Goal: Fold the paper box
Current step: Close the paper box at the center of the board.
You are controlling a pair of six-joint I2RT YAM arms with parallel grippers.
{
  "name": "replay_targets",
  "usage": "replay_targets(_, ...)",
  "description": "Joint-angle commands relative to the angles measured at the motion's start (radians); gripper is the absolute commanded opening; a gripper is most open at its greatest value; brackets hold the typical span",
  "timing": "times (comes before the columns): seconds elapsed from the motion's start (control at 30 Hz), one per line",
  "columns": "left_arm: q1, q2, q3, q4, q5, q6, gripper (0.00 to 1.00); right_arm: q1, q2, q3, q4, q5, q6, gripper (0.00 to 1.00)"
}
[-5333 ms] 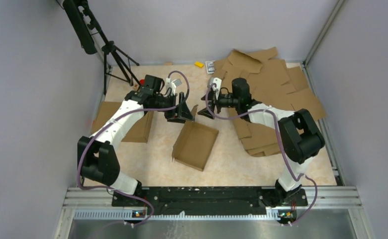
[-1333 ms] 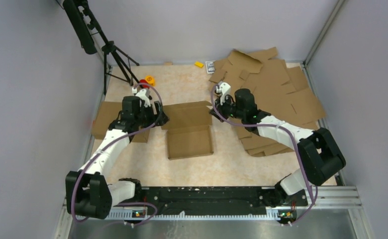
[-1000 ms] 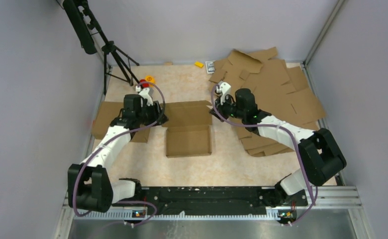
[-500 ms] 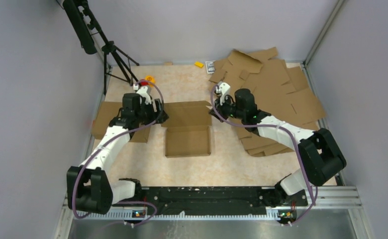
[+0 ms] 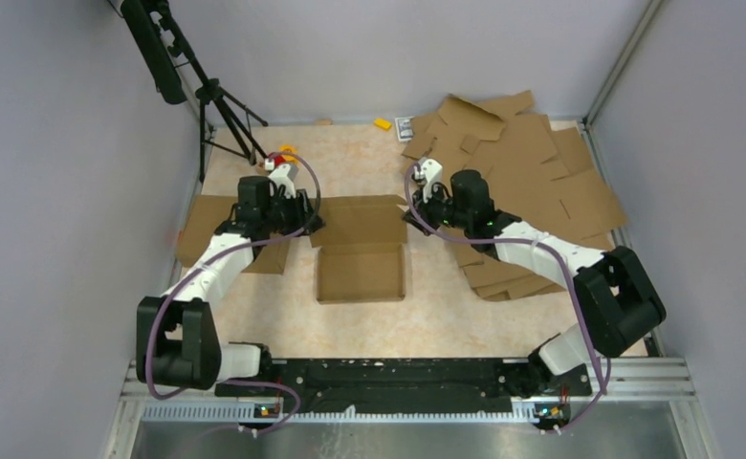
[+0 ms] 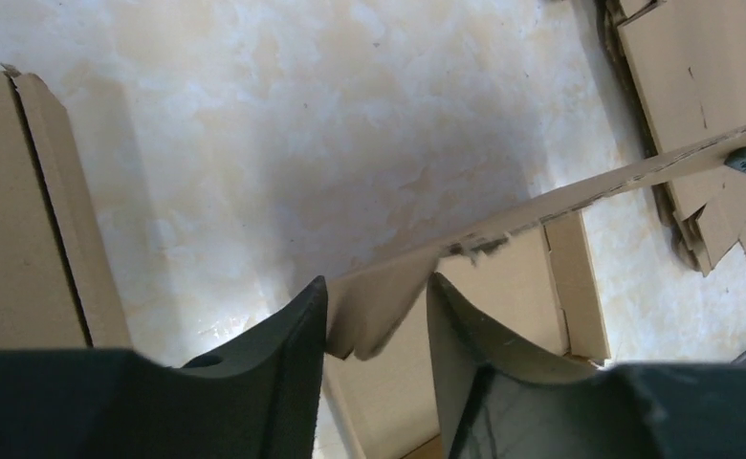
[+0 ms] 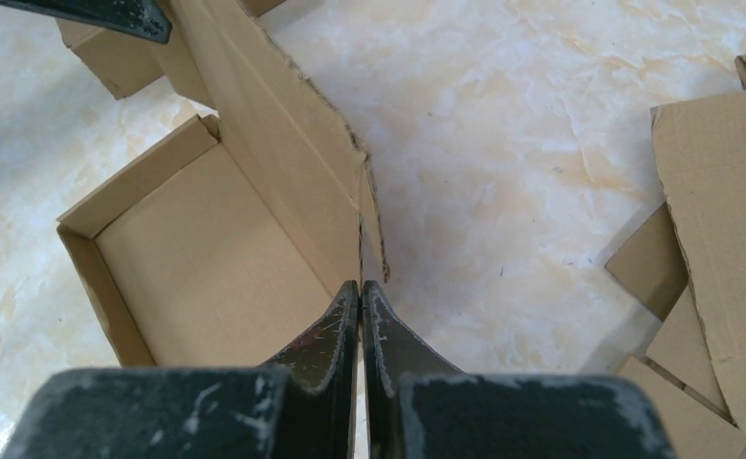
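Note:
The flap's bent corner is loose between my left gripper's spread fingers, so that gripper should close and pinch that corner [image 6: 417, 271] before it folds the flap.
The paper box [image 5: 362, 275] lies in the middle of the table as a shallow brown tray, its long back flap [image 5: 355, 220] lifted. At the flap's left end is my left gripper [image 5: 304, 223]. In the left wrist view the flap's bent corner [image 6: 388, 306] sits between the spread fingers [image 6: 288, 354] of the left gripper [image 6: 377, 282], leaning on the left one and clear of the right one. My right gripper [image 5: 410, 218] is at the flap's right end. In the right wrist view this gripper [image 7: 362, 285] is shut on the flap's thin edge [image 7: 293, 163].
A heap of flat cardboard blanks [image 5: 532, 167] covers the back right and reaches under my right arm. Another folded cardboard piece [image 5: 205, 228] lies under my left arm. A black tripod [image 5: 218, 105] stands at the back left, with small red and yellow items [image 5: 281, 156] nearby.
The box, skewed several seconds ago, now sits square with its back flap held up between both grippers. In the last second the left gripper edged slightly back and the box shifted a little left.

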Motion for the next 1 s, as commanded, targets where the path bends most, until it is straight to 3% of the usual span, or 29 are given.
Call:
replay_targets(0.0,0.002,-0.043,0.029,0.025,0.033,-0.008,0.37,0.009,-0.005,0.061,0.026,-0.006,0.010,0.00)
replay_targets(0.1,-0.002,-0.057,0.012,0.041,0.032,-0.047,0.27,0.011,0.009,0.080,0.018,0.011,0.035,0.00)
replay_targets(0.37,-0.066,-0.079,-0.007,0.076,-0.106,-0.103,0.21,0.064,0.022,0.105,0.053,0.167,0.144,0.00)
replay_targets(0.4,-0.074,-0.079,-0.004,0.082,-0.124,-0.107,0.23,0.071,0.024,0.105,0.062,0.185,0.152,0.00)
replay_targets(0.47,-0.087,-0.077,0.004,0.087,-0.156,-0.117,0.38,0.086,0.027,0.104,0.076,0.232,0.157,0.00)
replay_targets(0.57,-0.096,-0.075,0.016,0.093,-0.183,-0.118,0.46,0.101,0.030,0.107,0.079,0.265,0.151,0.00)
replay_targets(0.8,-0.096,-0.068,0.048,0.006,-0.224,-0.092,0.44,0.102,0.033,0.109,0.053,0.301,0.120,0.00)
replay_targets(0.97,-0.096,-0.084,0.047,-0.065,-0.229,-0.078,0.49,0.102,0.029,0.108,0.046,0.317,0.108,0.00)
